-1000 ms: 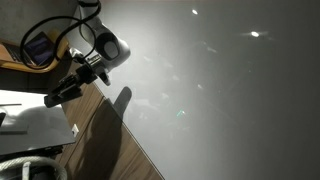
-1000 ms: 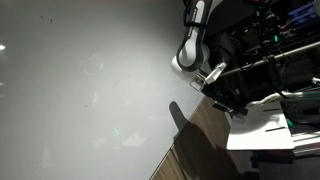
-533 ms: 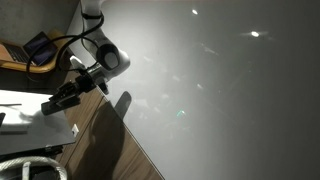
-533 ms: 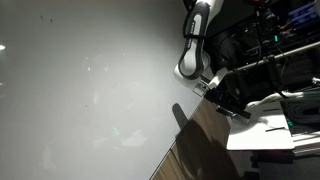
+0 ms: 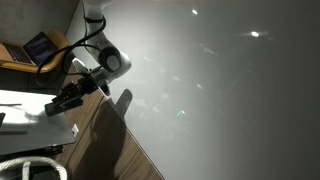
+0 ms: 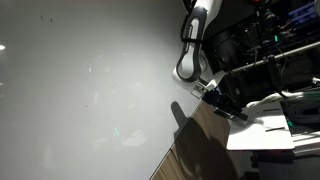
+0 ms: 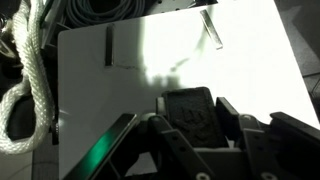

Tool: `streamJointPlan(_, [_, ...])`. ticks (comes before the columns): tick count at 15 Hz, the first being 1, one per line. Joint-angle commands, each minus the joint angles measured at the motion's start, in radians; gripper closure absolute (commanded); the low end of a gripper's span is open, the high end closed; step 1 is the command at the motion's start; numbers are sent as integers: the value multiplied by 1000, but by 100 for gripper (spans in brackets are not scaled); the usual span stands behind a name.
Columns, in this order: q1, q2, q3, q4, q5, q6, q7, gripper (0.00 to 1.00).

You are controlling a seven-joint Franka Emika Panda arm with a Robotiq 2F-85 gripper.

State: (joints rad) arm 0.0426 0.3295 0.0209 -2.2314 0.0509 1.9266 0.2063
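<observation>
Next, my gripper lets go of the black rectangular block on the white sheet [image 5: 61,113] [image 7: 195,109], near its edge by the wooden tabletop.
In the wrist view my gripper [image 7: 190,97] is shut on a black rectangular block [image 7: 189,116] with a raised pattern on its face, held upright between the two fingers. Below it lies a white sheet [image 7: 255,65], with the gripper's shadow on it. In both exterior views the arm reaches down at a slant and the gripper [image 5: 53,102] [image 6: 237,115] hangs just over that white sheet [image 5: 25,122] [image 6: 262,132]. The block shows as a dark bar at the gripper's tip in the exterior views.
Two short dark strips [image 7: 108,45] [image 7: 209,28] lie on the sheet. A white rope [image 7: 28,85] runs along its edge, with dark cables [image 7: 100,10] beyond. The wooden tabletop [image 5: 110,145] [image 6: 200,152] borders a large pale wall [image 5: 220,90] [image 6: 80,90]. A laptop [image 5: 40,47] stands behind.
The arm has swung lower and further out over the white sheet. The gripper has stayed shut on the black block.
</observation>
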Motion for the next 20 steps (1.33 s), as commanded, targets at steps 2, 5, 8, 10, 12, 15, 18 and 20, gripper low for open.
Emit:
streamJointPlan(2, [-4,10,-4,18,5,-23,-40,72])
streamJointPlan(5, [-3,14,0,12,10,-29,-58,72])
streamJointPlan(8, [-3,18,3,6,11,-27,-75,72])
streamJointPlan(10, [-2,25,4,5,12,-25,-82,72])
streamJointPlan(12, [-1,32,5,4,12,-23,-85,72])
streamJointPlan(15, [0,42,6,6,12,-23,-87,72])
streamJointPlan(18, [-2,45,6,7,15,-25,-91,72])
streamJointPlan(20, [-4,44,5,7,16,-25,-93,72])
